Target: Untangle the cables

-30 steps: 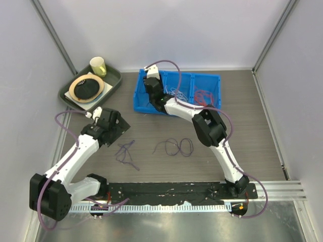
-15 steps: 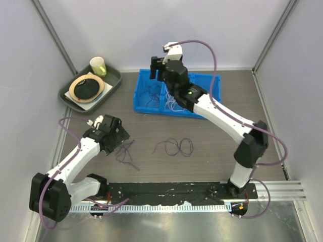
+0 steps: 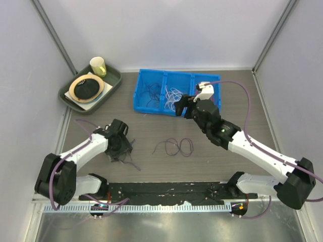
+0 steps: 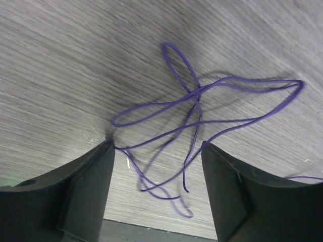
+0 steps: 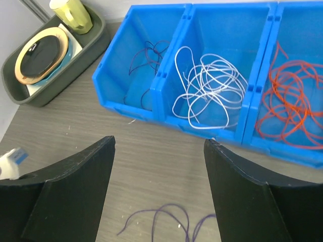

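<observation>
The robot's right gripper needs to close on the middle crossing (image 3: 179, 147) (image 5: 187, 239) of the looped purple cable that lies in the middle of the table, where the cable's loops meet.
A tangle of thin purple cables (image 4: 202, 111) lies on the wooden table. My left gripper (image 4: 157, 151) stands open low over it, and strands run between the fingers (image 4: 86, 186); one strand touches the left fingertip. From above, that gripper (image 3: 119, 146) covers most of the tangle (image 3: 130, 160). A second looped purple cable (image 3: 174, 147) lies mid-table and also shows at the bottom of the right wrist view (image 5: 171, 214). My right gripper (image 5: 159, 143) hangs open and empty above the table, in front of the blue bin (image 5: 151, 108). The bin holds purple (image 5: 149, 55), white (image 5: 209, 88) and orange-red cables (image 5: 290, 96) in separate compartments.
A dark green tray (image 3: 114, 82) at the back left holds a yellow cup (image 3: 98, 65) and a round black dish (image 3: 87, 86). A black rail (image 3: 166, 189) runs along the near edge. Walls close in the left, back and right sides.
My right arm has pulled out of the bin's left compartment and swung near and right, its jaws opening wider. My left gripper has dropped over the purple tangle.
</observation>
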You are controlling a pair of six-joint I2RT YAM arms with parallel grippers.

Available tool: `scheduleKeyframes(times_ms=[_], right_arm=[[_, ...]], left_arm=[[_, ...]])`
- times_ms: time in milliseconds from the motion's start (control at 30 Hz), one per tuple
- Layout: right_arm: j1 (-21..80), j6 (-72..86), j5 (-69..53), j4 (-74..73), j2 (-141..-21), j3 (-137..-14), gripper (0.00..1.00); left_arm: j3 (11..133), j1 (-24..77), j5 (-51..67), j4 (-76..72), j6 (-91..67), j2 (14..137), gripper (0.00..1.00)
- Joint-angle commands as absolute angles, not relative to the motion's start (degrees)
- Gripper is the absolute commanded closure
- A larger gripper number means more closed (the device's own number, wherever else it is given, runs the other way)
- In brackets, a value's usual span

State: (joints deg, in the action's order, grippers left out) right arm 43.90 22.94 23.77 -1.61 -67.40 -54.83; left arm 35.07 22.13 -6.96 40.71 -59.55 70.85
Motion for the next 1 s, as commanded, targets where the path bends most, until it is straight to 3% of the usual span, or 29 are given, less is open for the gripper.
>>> scheduleKeyframes(times_ms=[0, 33, 67, 100, 133, 333, 600, 833, 967], right_arm=[[44.1, 28.7, 23.5, 1.1, -61.7, -51.4, 0.23], [44.1, 29.1, 23.6, 0.7, -60.8, -50.2, 0.23], [44.1, 29.8, 24.0, 0.4, -60.3, -49.7, 0.23], [44.1, 30.1, 24.3, 0.4, -58.9, -49.0, 0.24], [44.1, 30.2, 24.5, 0.4, -58.2, -48.0, 0.23], [44.1, 30.2, 29.3, -2.5, -52.2, -43.2, 0.24], [44.0, 29.3, 31.3, -4.0, -42.7, -34.5, 0.23], [44.0, 32.9, 30.4, -5.4, -35.0, -28.2, 0.23], [44.0, 33.0, 30.5, -7.1, -34.0, -28.4, 0.23]], left_arm=[[36.8, 26.6, -6.8, 37.5, -59.6, 77.2, 0.4], [37.7, 27.4, -8.4, 38.5, -59.7, 78.0, 0.54], [39.8, 29.0, -9.7, 39.1, -59.7, 78.9, 0.84], [41.1, 29.8, -11.1, 40.2, -59.6, 80.2, 0.96], [42.7, 30.5, -13.9, 42.4, -59.7, 80.7, 1.0], [54.7, 34.5, -20.6, 46.7, -57.2, 78.6, 1.0], [65.1, 34.5, -22.5, 39.6, -51.2, 72.3, 1.0], [83.8, 34.0, -29.5, 37.3, -44.5, 81.2, 1.0], [93.2, 33.8, -35.2, 30.9, -30.3, 90.2, 1.0]])
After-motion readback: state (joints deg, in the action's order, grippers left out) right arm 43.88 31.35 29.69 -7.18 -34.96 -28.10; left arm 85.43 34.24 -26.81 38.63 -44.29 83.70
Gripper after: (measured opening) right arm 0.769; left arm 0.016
